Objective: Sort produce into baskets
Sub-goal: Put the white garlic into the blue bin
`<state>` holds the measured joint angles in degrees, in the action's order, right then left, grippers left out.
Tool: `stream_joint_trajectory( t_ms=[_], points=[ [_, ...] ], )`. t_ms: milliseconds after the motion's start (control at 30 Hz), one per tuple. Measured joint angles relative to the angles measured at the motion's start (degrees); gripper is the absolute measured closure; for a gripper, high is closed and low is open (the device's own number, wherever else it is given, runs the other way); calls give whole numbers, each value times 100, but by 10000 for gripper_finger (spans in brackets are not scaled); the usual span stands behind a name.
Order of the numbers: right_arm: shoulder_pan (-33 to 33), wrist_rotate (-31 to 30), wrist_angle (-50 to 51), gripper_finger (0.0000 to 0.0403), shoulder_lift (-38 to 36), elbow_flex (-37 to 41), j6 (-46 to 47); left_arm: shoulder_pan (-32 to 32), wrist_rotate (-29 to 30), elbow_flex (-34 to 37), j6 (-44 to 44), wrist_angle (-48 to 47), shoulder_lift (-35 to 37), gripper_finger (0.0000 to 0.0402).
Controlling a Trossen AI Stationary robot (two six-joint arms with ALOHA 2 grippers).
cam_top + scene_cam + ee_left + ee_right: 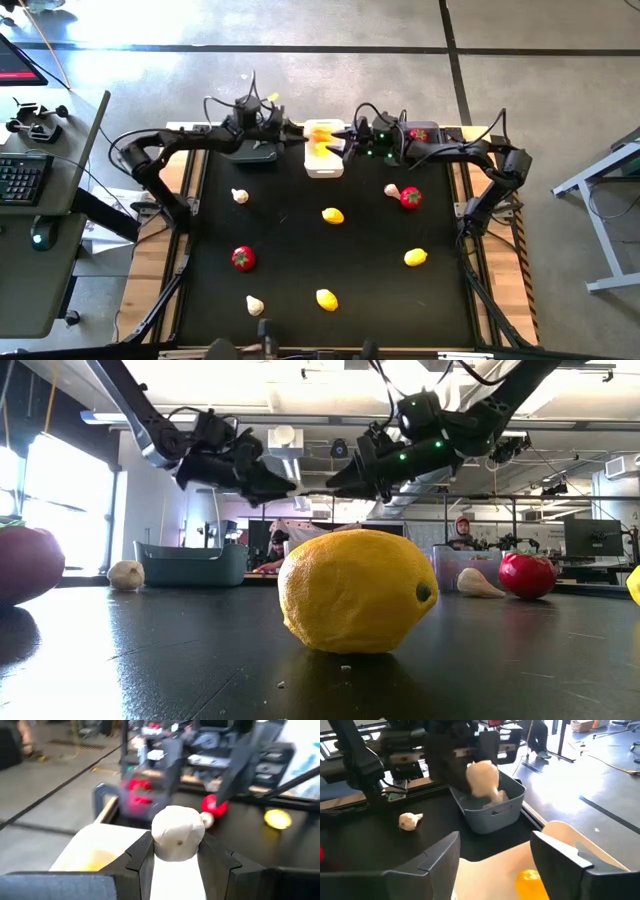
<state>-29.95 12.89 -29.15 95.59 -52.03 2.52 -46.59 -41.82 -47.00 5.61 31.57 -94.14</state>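
Next, my left gripper releases the garlic piece in the dark grey basket (267,142) under its arm, toward the white basket. The garlic is now raised at the white basket's rim.
My left gripper (298,135) is shut on a whitish garlic piece (177,836), raised at the left rim of the white basket (323,165). That basket holds yellow pieces (530,882). My right gripper (345,140) is open and empty, raised over the white basket, facing the left gripper. A dark grey basket (252,152) stands under the left arm. Another dark grey basket (422,133) under the right arm holds red pieces. Loose on the mat lie lemons (333,215), tomatoes (243,258) and garlic pieces (240,196). My left gripper pinches the garlic piece by its two opposite sides (156,845) between its two fingers. The fingers (140,855) run about level, coming from the table's left. The piece is lifted clear, and the right wrist view (482,779) shows it high above the basket rims.
The three baskets stand in a row at the mat's far edge. A lemon (355,592) sits close to the low camera. A tomato (411,198) and a garlic piece (392,190) lie at right. Wooden table edges border the black mat (300,240).
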Motion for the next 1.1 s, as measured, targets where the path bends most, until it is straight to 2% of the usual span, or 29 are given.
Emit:
stream_joint_trajectory(
  t_ms=[133,267,533,667,867,1100],
  points=[
    [-89,2,31,167,0,0,0,-427,137,184,306,-705,339,293],
    [-136,2,76,167,0,0,-2,-753,539,544,353,-1187,818,293],
    [-153,12,73,167,0,0,-2,-854,2001,796,353,-2776,1345,294],
    [-153,12,75,167,0,0,-2,-854,2408,796,345,-3193,1326,294],
    [-153,12,135,167,0,0,-2,-854,2592,796,254,-3500,1320,294],
    [-151,-72,246,167,0,0,-2,-852,2664,796,243,-3415,1298,294]
  ],
)
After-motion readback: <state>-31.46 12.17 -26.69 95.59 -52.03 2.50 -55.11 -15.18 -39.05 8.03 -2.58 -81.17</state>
